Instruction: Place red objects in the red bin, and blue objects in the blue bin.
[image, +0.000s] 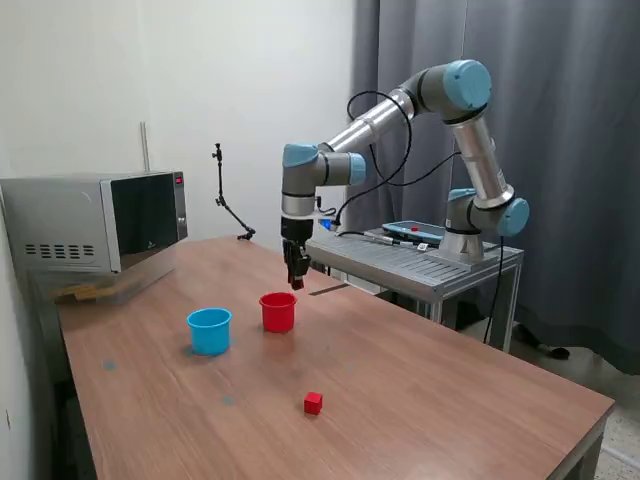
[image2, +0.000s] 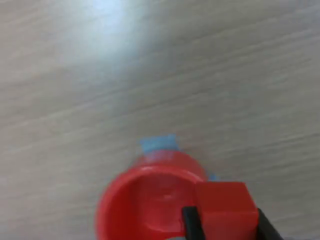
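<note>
The red bin stands beside the blue bin. My gripper will let go of the red cube inside the red bin (image: 278, 316) (image2: 159, 210). The red cube is now held over that bin's rim.
My gripper (image: 296, 278) hangs just above and behind the red bin (image: 278, 311), a small red cup standing on the wooden table. In the wrist view the gripper (image2: 225, 226) is shut on a red cube (image2: 222, 204), held over the rim of the red bin (image2: 145, 205). A black finger (image2: 189, 223) shows beside the cube. The light blue bin (image: 209, 330) stands to the exterior view's left of the red one; a piece of blue tape on the table (image2: 157, 144) peeks out past the red bin. A second red cube (image: 313, 402) lies on the table nearer the front. The blue objects are in view.
A microwave (image: 95, 235) sits at the table's far end on the exterior view's left. A thin black stand (image: 228, 205) rises at the back. The arm's metal base platform (image: 420, 262) adjoins the table on the exterior view's right.
</note>
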